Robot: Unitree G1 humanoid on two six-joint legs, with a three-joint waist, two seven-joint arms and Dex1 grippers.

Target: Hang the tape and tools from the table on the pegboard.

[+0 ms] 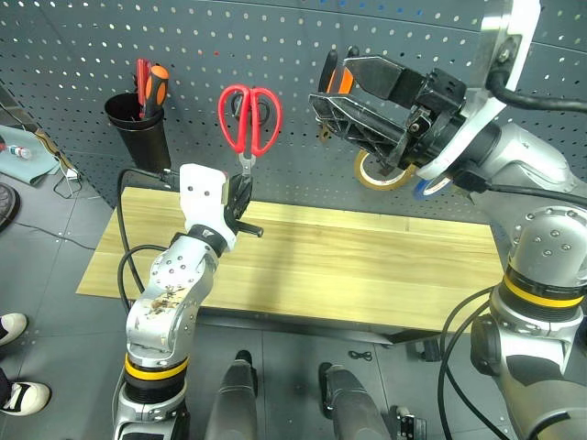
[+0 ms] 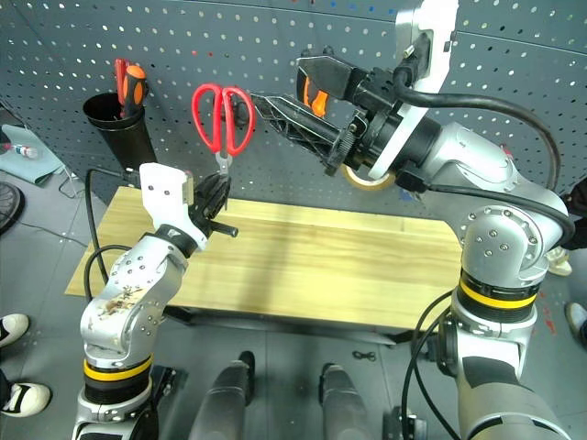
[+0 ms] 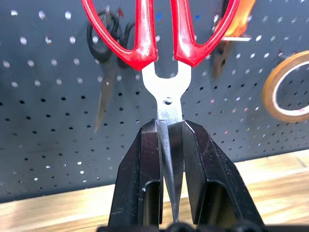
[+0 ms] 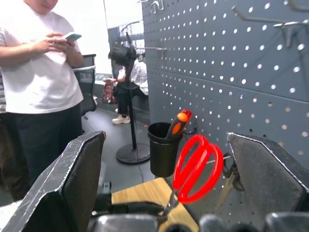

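The red-handled scissors will stay hanging on the pegboard [image 1: 237,124] [image 3: 89,65] beside the small black scissors when my left gripper leaves them there.
My left gripper [image 1: 240,190] is shut on the blades of the red-handled scissors [image 1: 249,119] and holds them upright, handles up against the pegboard [image 1: 73,46]. I cannot tell whether a handle loop sits on a hook. My right gripper [image 2: 275,84] hangs open and empty, high in front of the pegboard, to the right of the scissors. Behind it on the board are the orange-and-black pliers [image 1: 343,81], and below them the tan tape ring [image 1: 381,174]. The wooden table [image 1: 367,266] lies under both arms.
A black cup [image 1: 138,124] with red and orange screwdrivers hangs at the board's left. Small black scissors [image 3: 104,48] hang behind the red ones. A blue tape ring [image 1: 427,189] is beside the tan one. A person [image 4: 38,82] stands off to the left, shoes [image 1: 14,325] by the table.
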